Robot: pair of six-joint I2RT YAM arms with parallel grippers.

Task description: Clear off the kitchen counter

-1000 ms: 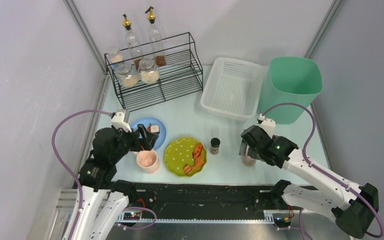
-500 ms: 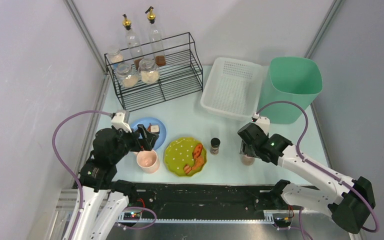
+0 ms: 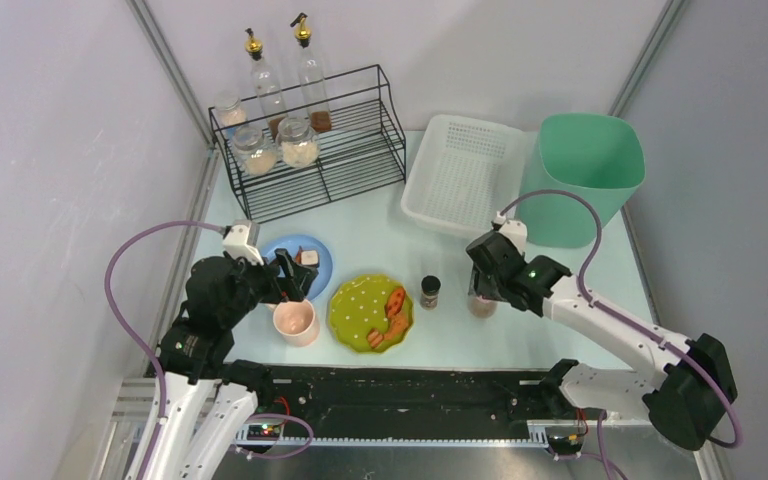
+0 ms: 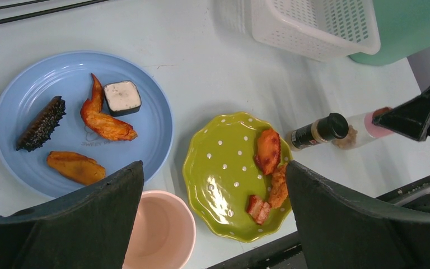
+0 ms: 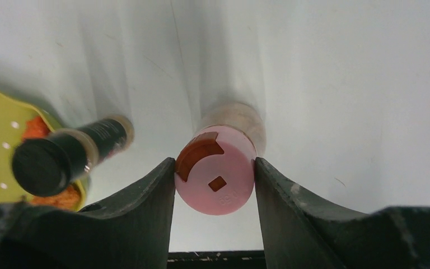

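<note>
The robot's right gripper will set the pink-lidded spice jar down on the counter [image 3: 392,253] [image 5: 15,45] between the green dotted plate and the wire rack.
On the pale mint kitchen counter [image 3: 380,240] my right gripper [image 3: 485,290] is shut on a pink-lidded spice jar [image 5: 215,168], fingers pressed on both sides of its lid. A dark-capped spice bottle [image 3: 429,292] stands just left of it, beside a green dotted plate [image 3: 355,310] with fried pieces. My left gripper [image 3: 295,275] is open and empty above a pink cup [image 3: 295,322] and a blue plate [image 4: 33,84] of food. The jar [image 4: 364,124] also shows in the left wrist view. I cannot tell whether the jar is off the counter.
A black wire rack [image 3: 320,150] with jars and oil bottles stands at the back left. A white perforated basket [image 3: 465,175] and a green bin [image 3: 582,175] stand at the back right. A black rail [image 3: 400,385] edges the front.
My right gripper has moved left and a little away from the rail with the pink-lidded jar in it, closer to the dark-capped bottle. The left arm has not moved.
</note>
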